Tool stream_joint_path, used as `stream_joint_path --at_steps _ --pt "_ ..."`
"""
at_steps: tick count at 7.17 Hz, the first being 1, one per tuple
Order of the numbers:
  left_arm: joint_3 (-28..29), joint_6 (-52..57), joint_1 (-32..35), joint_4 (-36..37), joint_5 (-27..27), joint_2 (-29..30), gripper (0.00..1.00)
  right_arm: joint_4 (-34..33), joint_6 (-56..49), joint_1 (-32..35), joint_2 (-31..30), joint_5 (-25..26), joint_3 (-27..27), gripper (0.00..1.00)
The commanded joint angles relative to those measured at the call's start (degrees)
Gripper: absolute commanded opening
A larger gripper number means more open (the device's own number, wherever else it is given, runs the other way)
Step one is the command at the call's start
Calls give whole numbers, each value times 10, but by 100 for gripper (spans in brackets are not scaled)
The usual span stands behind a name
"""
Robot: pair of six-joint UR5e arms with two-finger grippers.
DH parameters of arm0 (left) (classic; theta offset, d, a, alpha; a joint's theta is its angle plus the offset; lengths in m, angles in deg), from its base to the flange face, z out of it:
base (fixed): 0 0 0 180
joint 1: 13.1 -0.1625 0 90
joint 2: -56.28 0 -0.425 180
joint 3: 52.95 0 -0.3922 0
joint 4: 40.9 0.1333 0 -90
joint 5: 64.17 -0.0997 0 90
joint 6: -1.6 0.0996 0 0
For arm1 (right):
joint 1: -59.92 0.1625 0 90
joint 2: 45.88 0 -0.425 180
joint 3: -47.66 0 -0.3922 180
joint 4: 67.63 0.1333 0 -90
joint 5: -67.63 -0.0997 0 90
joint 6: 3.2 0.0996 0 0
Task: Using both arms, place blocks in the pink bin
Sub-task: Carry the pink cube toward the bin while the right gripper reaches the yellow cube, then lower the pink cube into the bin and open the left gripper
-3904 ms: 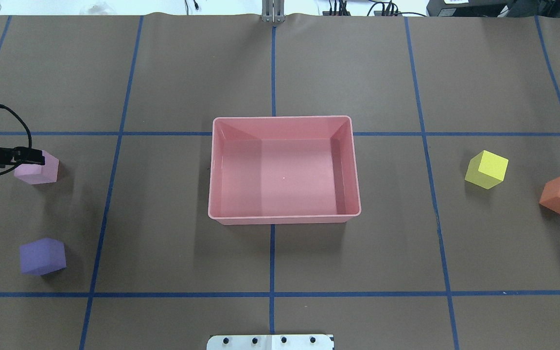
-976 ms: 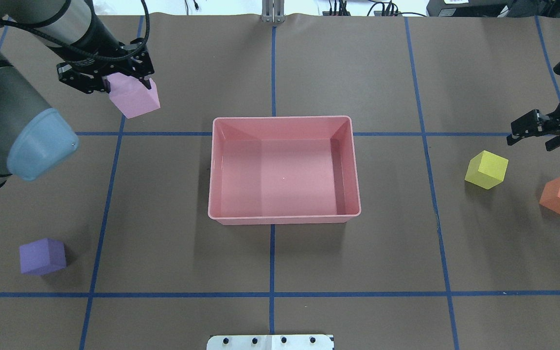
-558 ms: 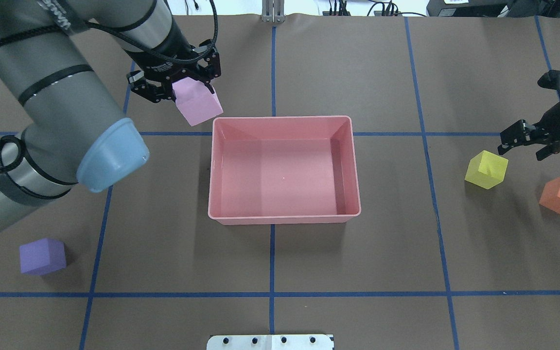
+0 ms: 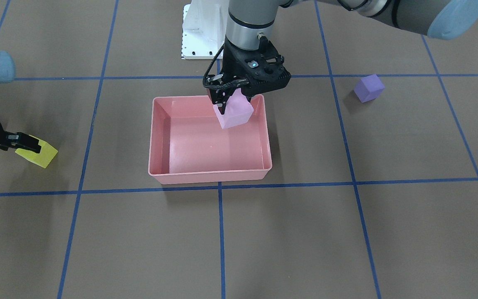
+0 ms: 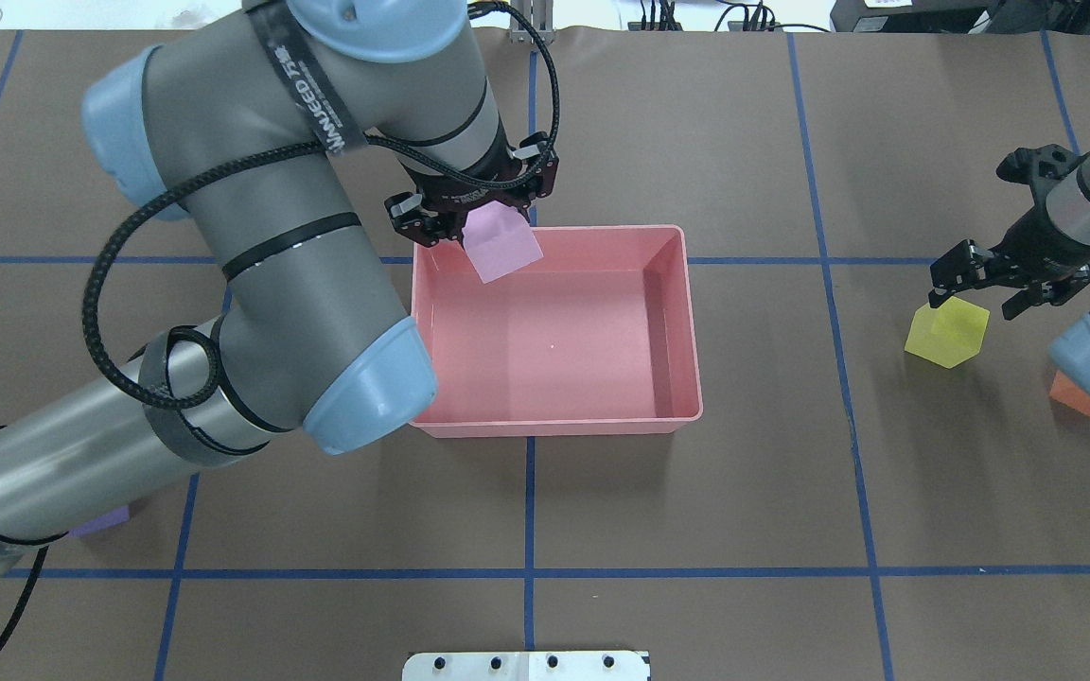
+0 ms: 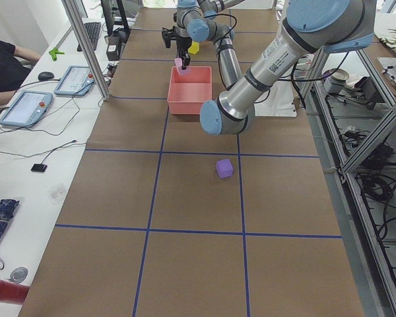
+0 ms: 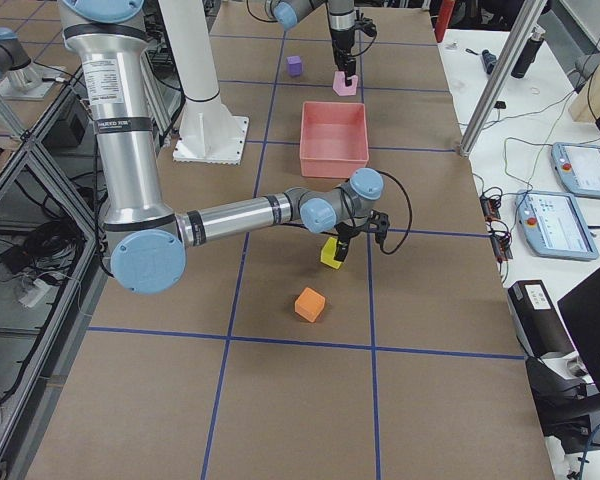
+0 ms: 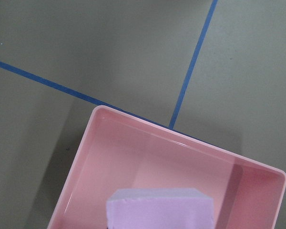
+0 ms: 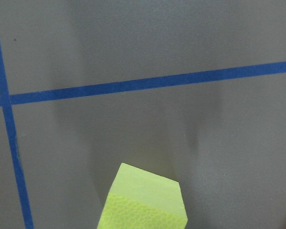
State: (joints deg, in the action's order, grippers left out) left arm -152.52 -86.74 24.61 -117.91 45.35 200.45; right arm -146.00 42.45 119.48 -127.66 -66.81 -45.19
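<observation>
Next, my left gripper releases the light pink cube in the middle of the pink bin's bottom [image 4: 215,143].
The pink bin [image 5: 554,427] sits mid-table, with nothing lying inside it. My left gripper [image 5: 481,216] is shut on the light pink cube [image 5: 504,250] and holds it in the air over the bin's far left corner. The cube also shows in the front view [image 4: 234,114] and the left wrist view [image 8: 159,210]. My right gripper [image 5: 975,301] is open, its fingers in the air above the yellow cube [image 5: 947,333] on the table. The orange cube [image 7: 310,304] lies to the right of it, half hidden overhead by the right arm. The purple cube [image 4: 369,88] lies at the near left.
The white base plate [image 5: 526,665] is at the robot's edge of the table. Blue tape lines grid the brown table cover. A metal frame post [image 6: 86,46] and a side desk with tablets [image 7: 570,190] stand along the far edge.
My left gripper lifted the light pink cube from the table's left and carried it right, to over the bin's corner. My right arm came in to hover above the yellow cube.
</observation>
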Motion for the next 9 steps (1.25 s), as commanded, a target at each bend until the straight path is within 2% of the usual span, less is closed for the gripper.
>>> stream_joint_path --at_steps 1,3,5,8,9 --pt "34 -40 -29 -31 -32 9 0 1 12 -10 11 1 14 100" --pt "101 -65 -45 -111 -48 17 0 1 12 -8 6 5 14 100" --pt "117 -66 -59 -125 -70 16 0 0 11 -6 5 3 8 100" --pt "126 -68 -66 -128 -71 17 0 -5 11 5 -7 1 0 100" --pt "127 -69 -65 -139 -71 18 51 -6 11 6 -7 1 -1 100"
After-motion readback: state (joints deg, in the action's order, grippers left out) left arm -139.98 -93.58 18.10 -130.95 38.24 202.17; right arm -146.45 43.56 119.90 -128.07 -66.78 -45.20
